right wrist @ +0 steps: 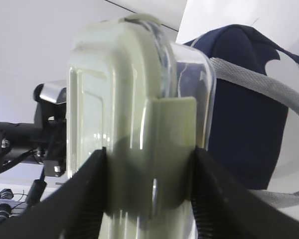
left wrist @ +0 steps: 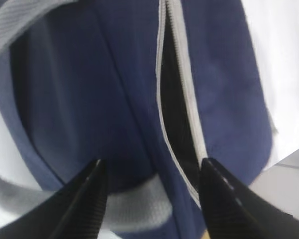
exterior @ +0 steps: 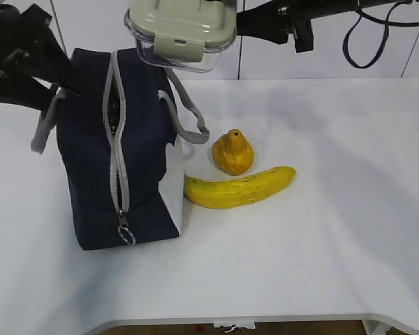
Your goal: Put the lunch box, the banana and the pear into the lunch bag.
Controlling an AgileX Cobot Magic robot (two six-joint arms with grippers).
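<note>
My right gripper will release the lunch box inside the navy lunch bag [exterior: 135, 155], between the edges of the bag's grey zipper.
The navy lunch bag [exterior: 119, 160] stands at the table's left, its grey zipper [exterior: 115, 132] partly open along the top. My right gripper [exterior: 239, 21] is shut on the lunch box [exterior: 181, 31], clear with a sage-green lid, and holds it in the air above and just right of the bag's top. The right wrist view shows the fingers clamped on the box [right wrist: 124, 89], with the bag [right wrist: 244, 109] behind it. The pear [exterior: 232, 151] and the banana [exterior: 237, 188] lie on the table right of the bag. My left gripper [left wrist: 150, 174] is open over the bag [left wrist: 89, 89], with a grey handle [left wrist: 139, 206] between its fingers.
The white table [exterior: 321, 244] stretches to the right and front of the fruit; its front edge is near the bottom of the exterior view. The bag's right handle [exterior: 188, 112] loops out toward the pear. A black cable [exterior: 363, 35] hangs behind the right arm.
</note>
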